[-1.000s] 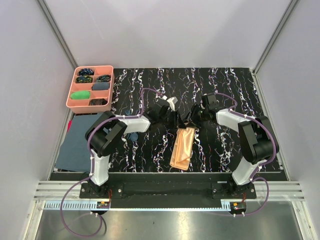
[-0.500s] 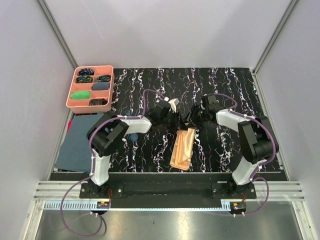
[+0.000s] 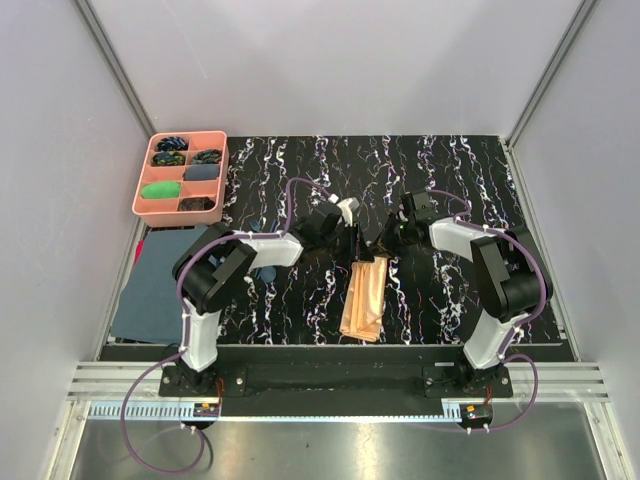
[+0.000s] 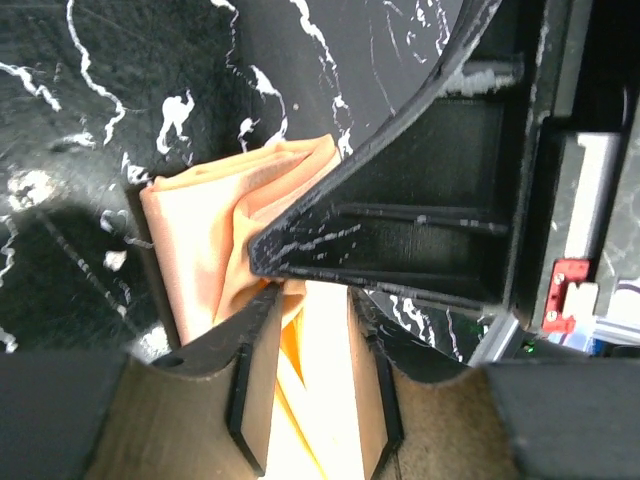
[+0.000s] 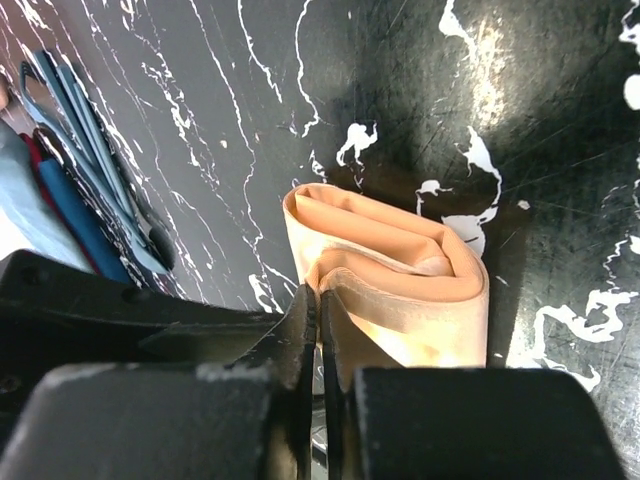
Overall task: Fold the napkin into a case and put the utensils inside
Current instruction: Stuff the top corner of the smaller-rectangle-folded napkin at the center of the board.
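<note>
Next, my left gripper backs off and pinches an upper layer's edge [image 4: 290, 289] beside my right gripper, because its fingers now straddle bunched layers at the napkin's end.
The peach-orange napkin [image 3: 366, 298] lies folded as a narrow case on the black marbled table, its far end under both grippers. My left gripper [image 4: 312, 300] sits over that end's left side, jaws half closed with bunched fabric [image 4: 200, 230] filling the gap between them. My right gripper [image 5: 319, 298] is shut, pinching the edge of one upper layer of the napkin [image 5: 400, 270] at the rolled end. In the top view the left gripper [image 3: 352, 240] and right gripper [image 3: 386, 243] nearly touch. The dark blue utensils [image 5: 85, 160] lie together on the table to the napkin's left.
A pink compartment tray [image 3: 145, 205] with small coloured bundles stands at the far left. A dark blue-grey cloth [image 3: 150, 290] lies at the table's left edge. White walls close in the table on three sides.
The right gripper was open and has closed on the napkin's edge, its arm shifting slightly inward. The left gripper has stayed on the napkin's far end.
</note>
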Action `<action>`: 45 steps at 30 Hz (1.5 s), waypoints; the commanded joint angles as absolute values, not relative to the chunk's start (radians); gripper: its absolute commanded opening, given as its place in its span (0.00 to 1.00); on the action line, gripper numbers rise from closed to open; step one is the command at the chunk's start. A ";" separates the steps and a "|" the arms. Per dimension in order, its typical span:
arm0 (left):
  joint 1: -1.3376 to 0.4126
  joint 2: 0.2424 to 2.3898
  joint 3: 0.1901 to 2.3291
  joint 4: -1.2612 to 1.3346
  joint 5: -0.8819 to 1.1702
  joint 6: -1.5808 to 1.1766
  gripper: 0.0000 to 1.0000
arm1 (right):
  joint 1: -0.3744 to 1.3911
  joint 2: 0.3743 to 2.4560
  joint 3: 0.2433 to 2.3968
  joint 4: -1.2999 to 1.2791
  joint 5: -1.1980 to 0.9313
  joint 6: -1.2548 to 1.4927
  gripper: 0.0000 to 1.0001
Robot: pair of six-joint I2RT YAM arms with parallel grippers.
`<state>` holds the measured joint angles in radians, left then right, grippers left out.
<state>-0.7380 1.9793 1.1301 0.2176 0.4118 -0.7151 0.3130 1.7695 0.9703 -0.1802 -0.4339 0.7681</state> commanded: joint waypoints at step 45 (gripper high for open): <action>-0.904 1.967 1.218 0.055 -0.107 -0.284 0.35 | 0.242 1.549 0.835 -0.229 -0.518 0.758 0.00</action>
<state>-0.8967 1.9564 1.1687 0.0158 -0.0780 -0.3031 0.2478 1.5604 0.8349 -0.2256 -0.4915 0.7738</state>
